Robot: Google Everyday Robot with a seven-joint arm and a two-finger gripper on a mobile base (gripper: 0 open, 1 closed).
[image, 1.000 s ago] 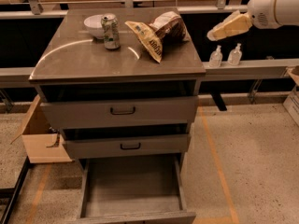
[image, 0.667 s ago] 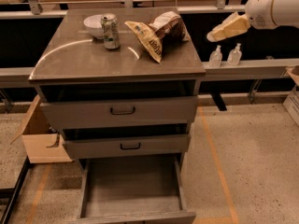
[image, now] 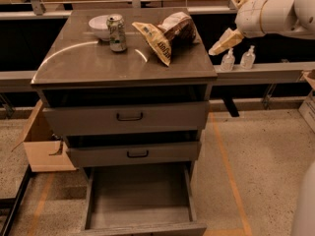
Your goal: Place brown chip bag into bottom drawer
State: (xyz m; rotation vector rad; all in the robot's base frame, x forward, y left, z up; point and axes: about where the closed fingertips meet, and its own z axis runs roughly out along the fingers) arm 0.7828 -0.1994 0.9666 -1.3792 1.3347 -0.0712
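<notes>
Next, my gripper grabs the dark end (image: 181, 24) of the brown chip bag, across from the bag's tan-yellow end with the letters.
The brown chip bag (image: 165, 36) lies crinkled on the cabinet top (image: 98, 63), right of centre, with its tan-yellow lettered end pointing forward. The bottom drawer (image: 140, 195) is pulled out at floor level and its grey tray holds nothing. My gripper (image: 224, 42) hangs in the air at the upper right, just past the cabinet's right edge. It is level with the bag and apart from it, and its tan fingers are spread wide, one pointing up-left and one down-left.
A green-white can (image: 117, 32) and a white bowl (image: 98, 27) stand at the back left of the top. The two upper drawers (image: 129, 117) are slightly pulled out. A cardboard box (image: 44, 146) sits on the floor at left. Two small bottles (image: 227, 60) stand on a rail at right.
My gripper has moved a little left and down, closer to the cabinet's right edge. The bag, the can and the drawers have not moved.
</notes>
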